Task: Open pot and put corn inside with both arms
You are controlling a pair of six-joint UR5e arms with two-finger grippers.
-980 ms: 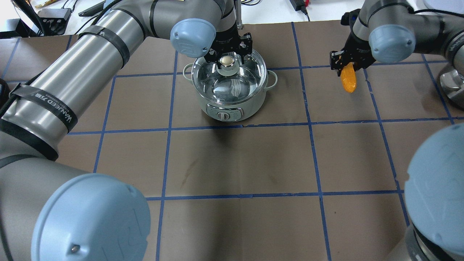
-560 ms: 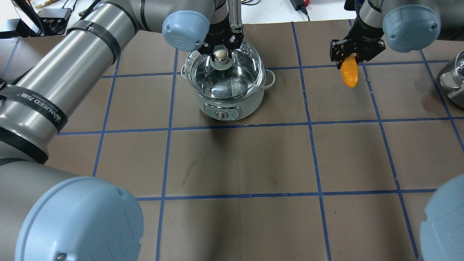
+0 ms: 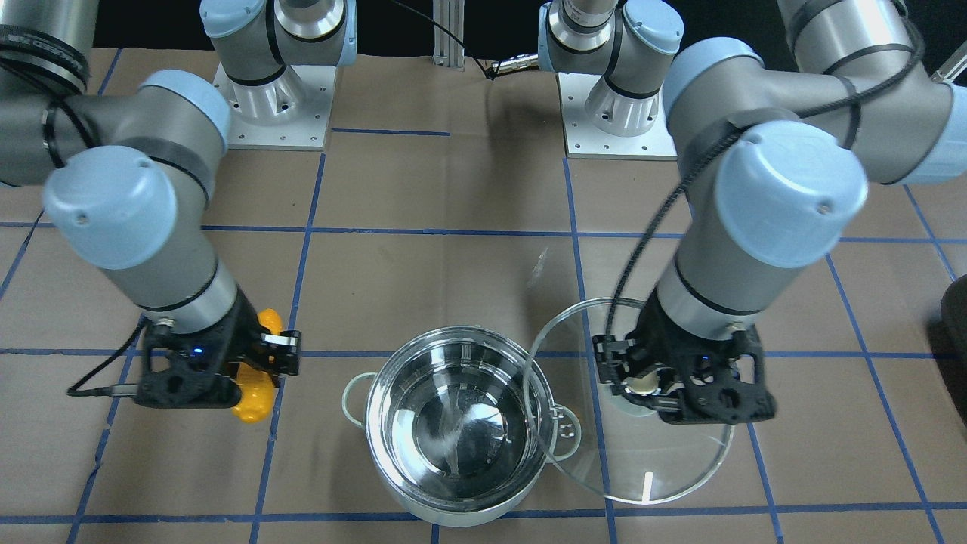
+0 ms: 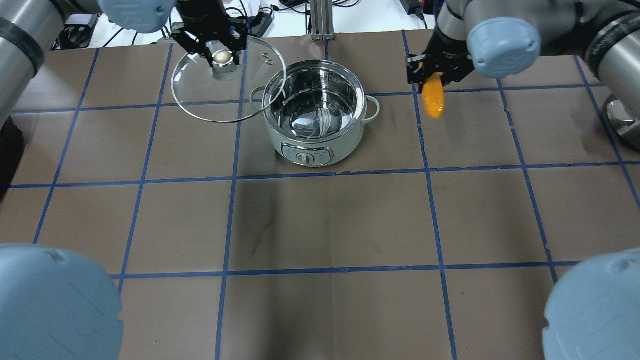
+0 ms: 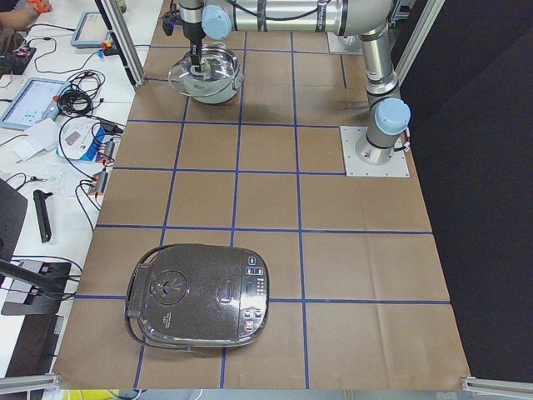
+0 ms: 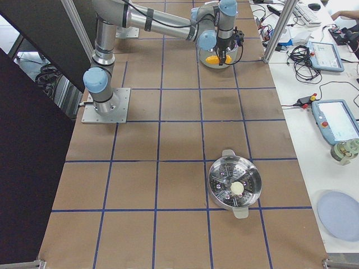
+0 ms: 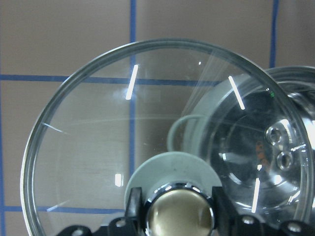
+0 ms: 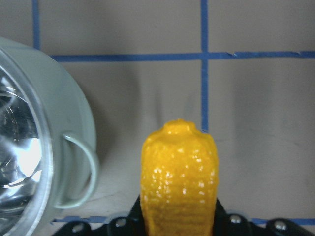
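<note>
I need to release the corn, which is now held level beside the pot, with my right gripper near the middle of the steel pot's shiny bottom (image 3: pixel 458 454).
The shiny steel pot (image 4: pixel 314 112) with pale-green loop handles stands open and empty at the table's far middle; it also shows in the front view (image 3: pixel 457 432). My left gripper (image 4: pixel 220 56) is shut on the metal knob of the round glass lid (image 4: pixel 210 100) and holds the lid in the air to the pot's left, its edge overlapping the pot's rim (image 3: pixel 665 461). My right gripper (image 4: pixel 434 75) is shut on the orange-yellow corn (image 4: pixel 433 100), which is held level to the right of the pot (image 3: pixel 253 397). The right wrist view shows the corn (image 8: pixel 178 177) beside a pot handle (image 8: pixel 81 169).
A black rice cooker (image 5: pixel 200 293) sits on the table's end at my left. A steel steamer pot (image 6: pixel 234 184) sits toward the end at my right. Aluminium posts (image 4: pixel 320 17), cables and tablets lie beyond the table's far edge.
My left gripper has lifted the glass lid off the pot and carried it to the left. My right gripper has moved left with the corn, closer to the pot.
</note>
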